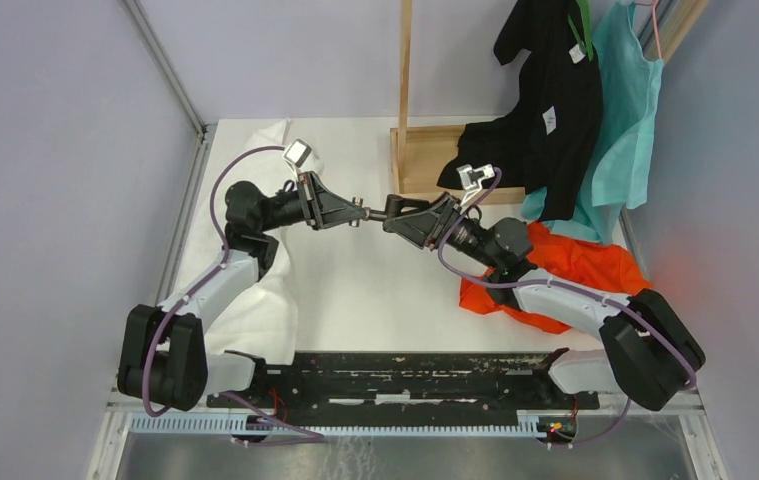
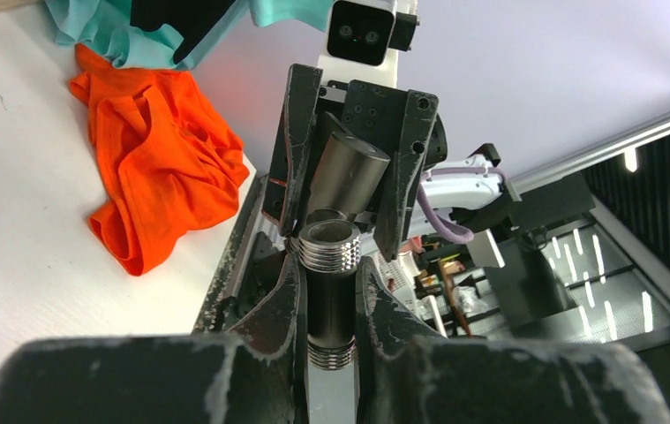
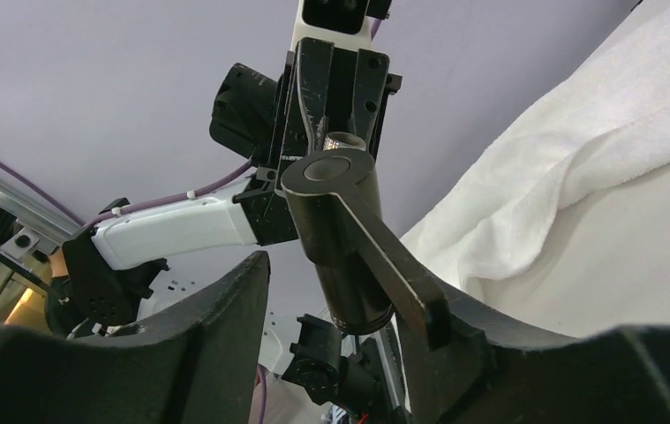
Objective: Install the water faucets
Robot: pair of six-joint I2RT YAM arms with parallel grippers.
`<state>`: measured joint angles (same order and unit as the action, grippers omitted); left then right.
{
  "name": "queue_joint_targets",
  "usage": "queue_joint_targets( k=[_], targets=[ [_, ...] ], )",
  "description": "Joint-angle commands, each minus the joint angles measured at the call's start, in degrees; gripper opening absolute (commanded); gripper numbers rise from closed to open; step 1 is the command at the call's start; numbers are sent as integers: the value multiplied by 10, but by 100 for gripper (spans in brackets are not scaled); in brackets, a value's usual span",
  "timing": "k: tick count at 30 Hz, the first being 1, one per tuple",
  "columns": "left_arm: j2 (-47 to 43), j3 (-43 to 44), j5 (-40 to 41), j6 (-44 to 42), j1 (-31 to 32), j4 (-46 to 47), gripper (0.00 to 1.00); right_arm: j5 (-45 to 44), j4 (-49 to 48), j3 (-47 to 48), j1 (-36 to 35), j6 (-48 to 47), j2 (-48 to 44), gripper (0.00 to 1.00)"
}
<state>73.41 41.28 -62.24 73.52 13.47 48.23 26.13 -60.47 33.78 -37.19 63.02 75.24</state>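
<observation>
My left gripper will set the water faucet down on the bare table (image 1: 405, 240) in front of the wooden stand.
Both arms meet in mid-air over the middle of the table. My left gripper (image 1: 358, 213) (image 2: 329, 265) is shut on one of the water faucets, a dark pipe (image 2: 331, 296) with bright threads at both ends, its side neck pointing at the right gripper. The faucet's valve body, a dark cylinder (image 3: 340, 238) (image 2: 349, 172) with a flat handle (image 3: 388, 265), is joined to the pipe's middle by a short neck and sits between the fingers of my right gripper (image 1: 392, 210) (image 3: 340, 291). The handle leans on one right finger (image 3: 490, 353). The other finger (image 3: 216, 336) stands apart from the cylinder.
A white towel (image 1: 255, 300) lies on the left of the table, an orange cloth (image 1: 575, 265) on the right. Black (image 1: 555, 90) and teal (image 1: 625, 110) garments hang by a wooden stand (image 1: 405, 90) at the back right. A black rail (image 1: 405, 375) runs along the near edge.
</observation>
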Motion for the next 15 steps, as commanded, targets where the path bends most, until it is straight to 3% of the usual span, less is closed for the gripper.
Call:
queue_joint_targets(
  k=[1,6,8,12,15],
  targets=[
    [0,8,0,25,2,46,3,3,-72,30,-3,27,7,56],
    [2,7,2,21,1,46,3,-5,-51,48,-3,62,24,42],
    [-1,7,1,17,1,45,3,-3,-45,55,-3,87,32,25],
    [-11,10,5,-14,1,16,3,-12,9,72,-3,164,41,5],
    [-24,13,14,-51,1,-18,3,-16,28,77,-3,221,39,1]
  ],
)
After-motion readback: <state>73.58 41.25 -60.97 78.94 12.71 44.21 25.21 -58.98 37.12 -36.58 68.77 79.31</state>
